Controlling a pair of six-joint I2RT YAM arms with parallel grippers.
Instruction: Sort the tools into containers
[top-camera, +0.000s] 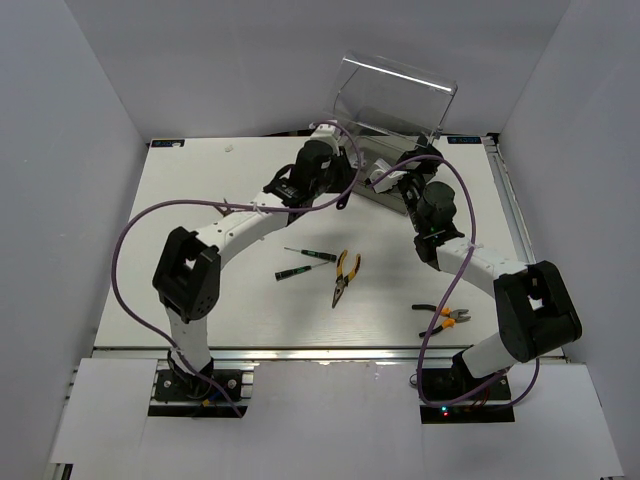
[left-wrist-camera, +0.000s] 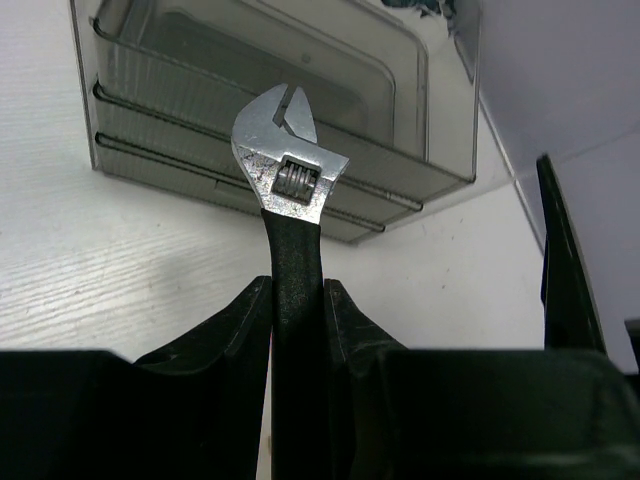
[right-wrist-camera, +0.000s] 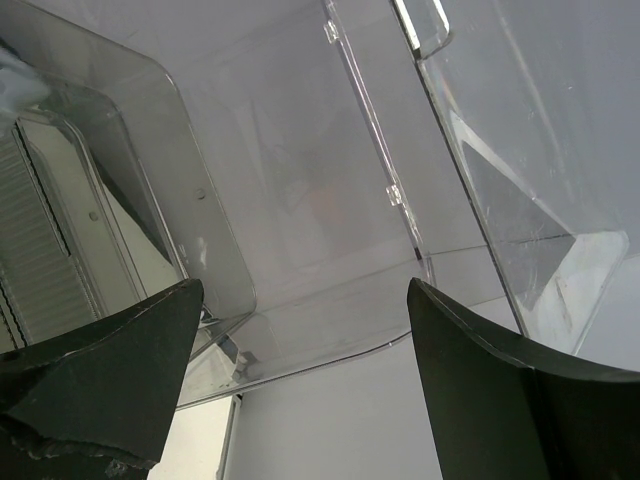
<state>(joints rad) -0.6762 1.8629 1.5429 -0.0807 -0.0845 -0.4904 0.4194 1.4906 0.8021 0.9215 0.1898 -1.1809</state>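
The robot's left gripper should release the adjustable wrench inside the open top box of the smoky-grey stack (top-camera: 377, 147) (left-wrist-camera: 285, 48).
My left gripper (left-wrist-camera: 297, 300) is shut on the black handle of the silver-black adjustable wrench (left-wrist-camera: 285, 175) and holds it head up in front of the smoky-grey stacked drawers (left-wrist-camera: 190, 120). In the top view this gripper (top-camera: 338, 192) is just left of the cabinet (top-camera: 395, 100) at the back. My right gripper (right-wrist-camera: 305, 340) is open and empty, right at the clear plastic of the cabinet (right-wrist-camera: 300, 190), and it also shows in the top view (top-camera: 392, 180). Two thin screwdrivers (top-camera: 303, 262), yellow-handled pliers (top-camera: 346, 273) and orange-black cutters (top-camera: 443, 316) lie on the table.
Grey walls enclose the white table (top-camera: 200, 220) on three sides. Purple cables (top-camera: 130, 250) loop beside both arms. A metal rail (top-camera: 510, 200) runs along the table's right edge.
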